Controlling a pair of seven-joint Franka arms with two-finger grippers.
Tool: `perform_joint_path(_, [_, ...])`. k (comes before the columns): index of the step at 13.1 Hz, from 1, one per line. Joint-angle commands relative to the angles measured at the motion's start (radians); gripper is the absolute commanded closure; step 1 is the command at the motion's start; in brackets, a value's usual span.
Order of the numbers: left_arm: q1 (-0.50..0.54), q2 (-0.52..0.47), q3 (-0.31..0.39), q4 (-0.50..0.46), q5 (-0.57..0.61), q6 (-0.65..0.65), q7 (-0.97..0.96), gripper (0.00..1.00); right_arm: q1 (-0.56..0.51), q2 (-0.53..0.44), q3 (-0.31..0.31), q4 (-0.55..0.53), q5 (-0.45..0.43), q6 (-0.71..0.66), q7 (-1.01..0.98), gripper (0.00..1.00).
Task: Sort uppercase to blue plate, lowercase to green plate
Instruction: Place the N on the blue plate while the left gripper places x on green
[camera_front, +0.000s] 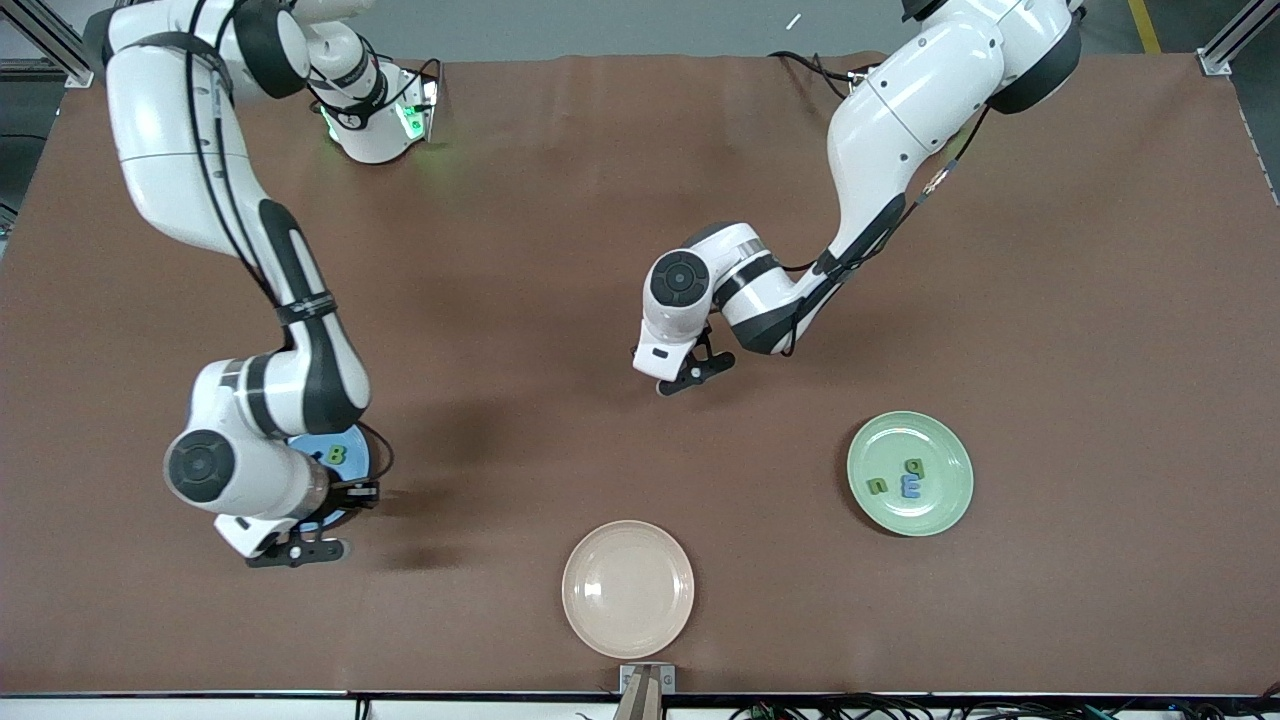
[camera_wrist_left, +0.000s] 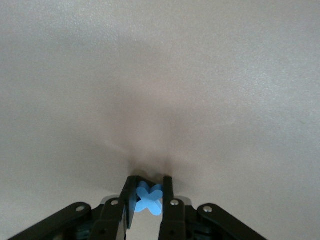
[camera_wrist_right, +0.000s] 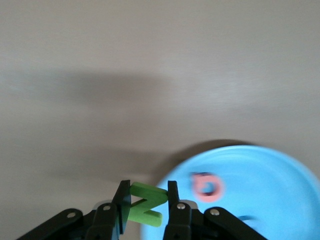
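Observation:
Next, my left gripper lets go of the blue x on the green plate (camera_front: 895, 475), between the green n and the blue m.
My left gripper (camera_front: 684, 378) is low over the bare middle of the table, shut on the blue lowercase x (camera_wrist_left: 149, 200). The green plate (camera_front: 945, 500) lies toward the left arm's end and holds a green n (camera_front: 877, 486), a blue m (camera_front: 910, 487) and a green stemmed letter (camera_front: 915, 465). My right gripper (camera_front: 300, 550) is shut on the green uppercase N (camera_wrist_right: 146, 204) over the rim of the blue plate (camera_wrist_right: 270, 200). That blue plate (camera_front: 358, 460) is largely hidden under the right arm. On it lie a green B (camera_front: 337, 455) and a pink Q (camera_wrist_right: 207, 186).
A cream-beige plate (camera_front: 628, 588) with nothing on it sits near the table's front edge, between the two coloured plates. Brown table surface surrounds all the plates.

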Motion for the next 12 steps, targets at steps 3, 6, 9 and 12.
perform_joint_path(3, [0.041,-0.006,0.005,0.090,0.018,-0.010,-0.007,1.00,-0.082,-0.006,0.024,-0.067,0.002,-0.004,-0.165,0.92])
perform_joint_path(6, [0.119,-0.032,0.005,0.125,0.020,-0.010,0.049,1.00,-0.091,0.002,0.024,-0.069,0.003,-0.002,-0.164,0.60])
perform_joint_path(9, [0.225,-0.056,0.005,0.124,0.056,-0.013,0.121,1.00,-0.091,-0.004,0.024,-0.063,0.017,-0.002,-0.158,0.00])
perform_joint_path(12, [0.343,-0.068,0.005,0.124,0.137,-0.045,0.242,1.00,-0.087,-0.061,0.022,-0.035,0.011,-0.003,-0.158,0.00])
